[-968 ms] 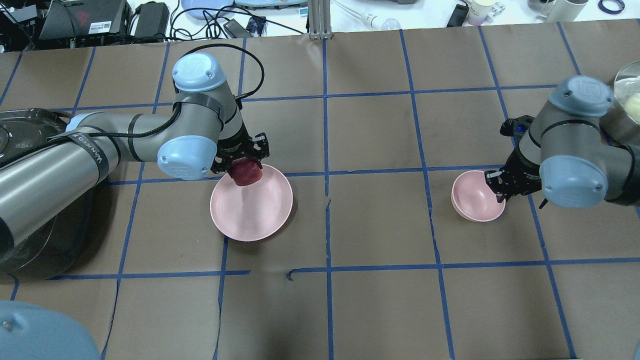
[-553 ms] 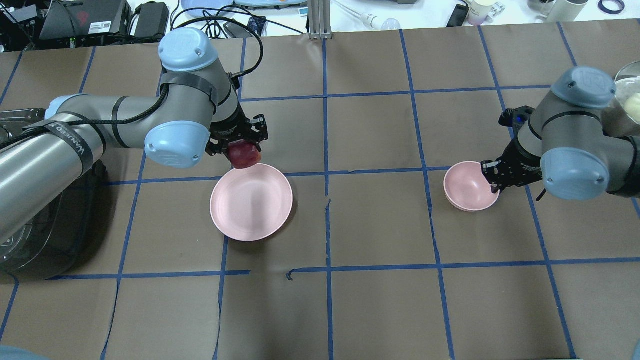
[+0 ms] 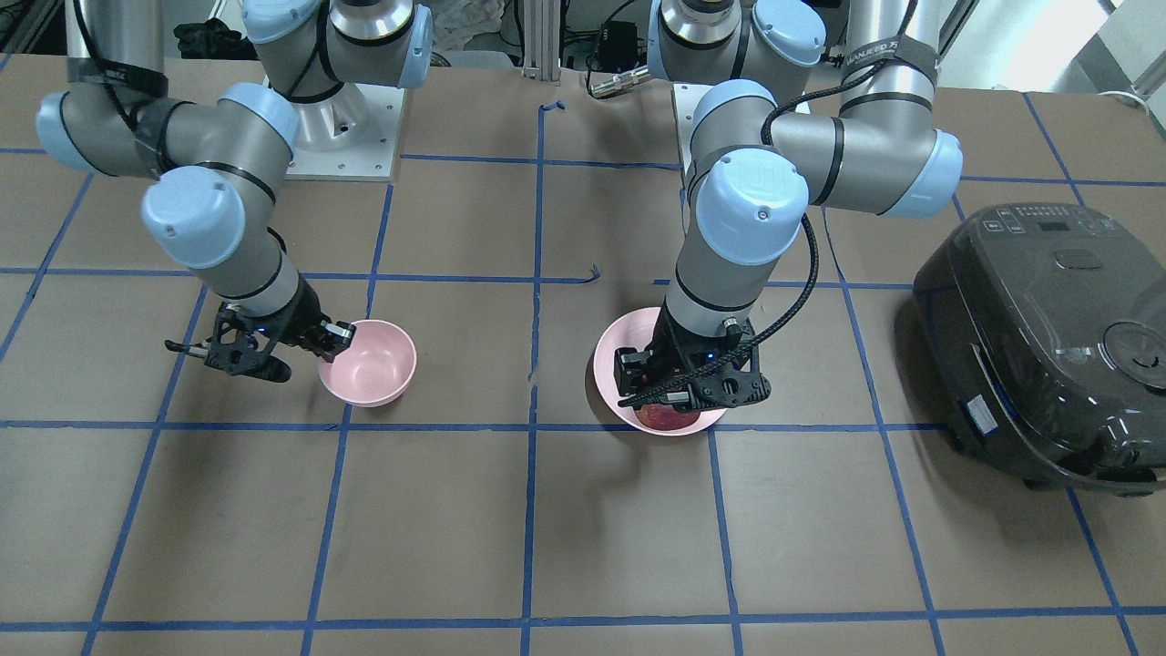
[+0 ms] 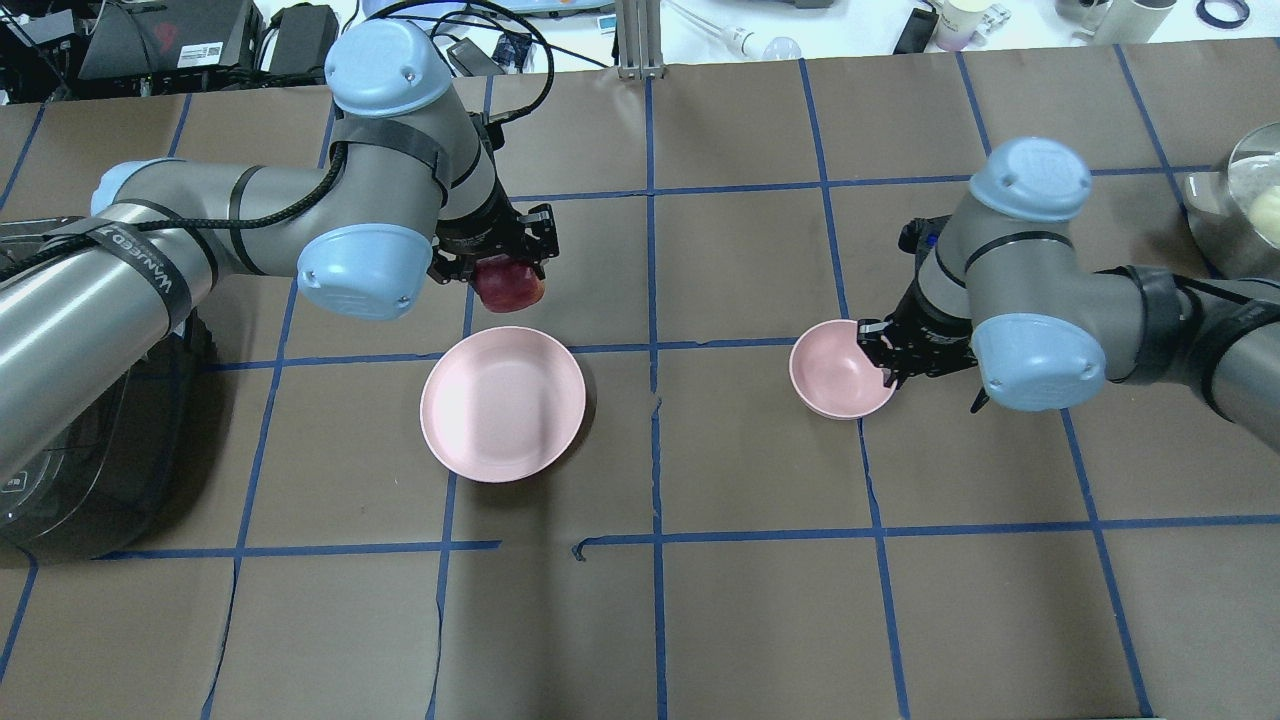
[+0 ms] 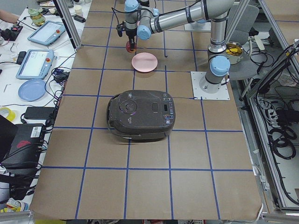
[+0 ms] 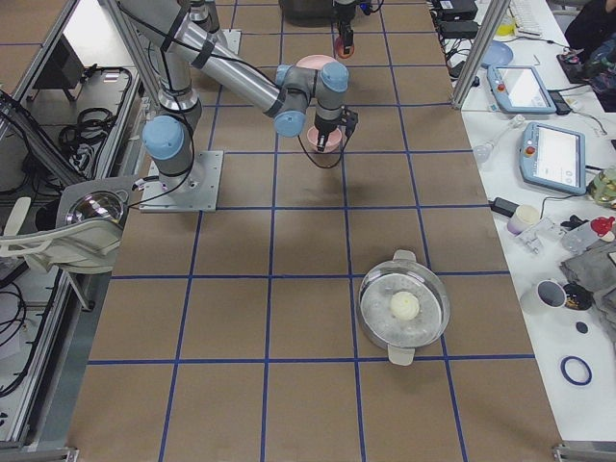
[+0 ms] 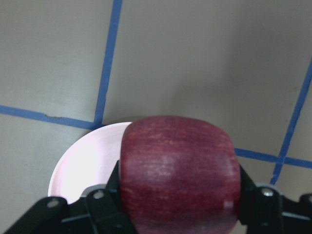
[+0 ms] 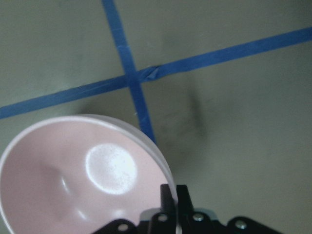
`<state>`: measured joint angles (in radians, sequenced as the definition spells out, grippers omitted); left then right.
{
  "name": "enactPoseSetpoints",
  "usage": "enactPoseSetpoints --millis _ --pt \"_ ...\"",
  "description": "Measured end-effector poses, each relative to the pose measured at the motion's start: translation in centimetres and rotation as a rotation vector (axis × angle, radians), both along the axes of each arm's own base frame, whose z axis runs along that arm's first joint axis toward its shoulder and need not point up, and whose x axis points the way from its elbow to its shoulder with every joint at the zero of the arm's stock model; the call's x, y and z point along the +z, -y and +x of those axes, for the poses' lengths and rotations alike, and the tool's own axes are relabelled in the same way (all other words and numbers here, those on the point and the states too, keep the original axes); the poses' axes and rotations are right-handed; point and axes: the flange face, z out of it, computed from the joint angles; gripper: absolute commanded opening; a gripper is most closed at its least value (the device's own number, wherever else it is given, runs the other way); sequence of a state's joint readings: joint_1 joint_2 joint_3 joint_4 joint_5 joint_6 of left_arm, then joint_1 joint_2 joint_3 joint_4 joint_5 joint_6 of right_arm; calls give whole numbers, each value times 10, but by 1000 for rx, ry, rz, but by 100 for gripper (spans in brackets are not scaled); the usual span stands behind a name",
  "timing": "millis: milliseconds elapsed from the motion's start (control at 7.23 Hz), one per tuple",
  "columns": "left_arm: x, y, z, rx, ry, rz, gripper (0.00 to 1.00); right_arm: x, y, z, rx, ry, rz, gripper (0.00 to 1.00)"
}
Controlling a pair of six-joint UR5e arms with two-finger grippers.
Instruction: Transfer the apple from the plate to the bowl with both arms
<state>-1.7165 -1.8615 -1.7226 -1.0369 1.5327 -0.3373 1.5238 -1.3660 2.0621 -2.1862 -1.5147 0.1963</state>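
The robot's left gripper will release the apple in the small pink bowl, on the taped square (image 3: 443, 365) toward the plate.
My left gripper (image 4: 505, 268) is shut on the dark red apple (image 4: 510, 283) and holds it in the air just beyond the far rim of the pale pink plate (image 4: 503, 404). In the left wrist view the apple (image 7: 180, 170) sits between the fingers, with the plate's rim (image 7: 92, 161) below it. The plate is bare. My right gripper (image 4: 880, 360) is shut on the right rim of the small pink bowl (image 4: 838, 368), right of the table's middle. The right wrist view shows the fingers (image 8: 168, 197) pinching the bowl's (image 8: 73, 180) wall. The bowl is empty.
A black rice cooker (image 3: 1048, 346) stands on my left side of the table. A metal pot (image 4: 1245, 205) holding a pale ball sits at the far right. Blue tape lines cross the brown table cover. Clutter lies beyond the table's far edge.
My left gripper has risen with the apple, off the plate and toward the far side. My right gripper has carried the bowl leftward toward the table's middle.
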Motion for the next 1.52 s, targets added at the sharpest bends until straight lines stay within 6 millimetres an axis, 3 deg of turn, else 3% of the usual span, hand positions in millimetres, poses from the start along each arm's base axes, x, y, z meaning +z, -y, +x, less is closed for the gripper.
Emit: enactPoseSetpoints --millis 277,415,553,830,968,1106,1245,1521 --pt "11 -4 -4 -9 -5 -11 0 -3 -11 58 -33 -11 -2 0" --pt "15 -7 -3 -20 0 -4 0 -4 -13 70 -38 -13 -2 24" --pt "18 -10 -2 -37 4 4 0 -5 -14 75 -36 -14 -3 99" --pt "16 -11 -4 -38 -14 16 0 3 -9 75 -24 -33 -23 100" --pt "14 -11 -8 -22 -40 23 0 20 -3 75 -7 -64 -49 100" --pt "13 -13 -18 1 -67 25 0 50 0 79 14 -87 -78 100" --pt "12 -19 -40 23 -89 22 0 94 -2 86 34 -97 -94 100" --pt "4 -33 -90 78 -146 8 0 199 -4 94 57 -97 -80 100"
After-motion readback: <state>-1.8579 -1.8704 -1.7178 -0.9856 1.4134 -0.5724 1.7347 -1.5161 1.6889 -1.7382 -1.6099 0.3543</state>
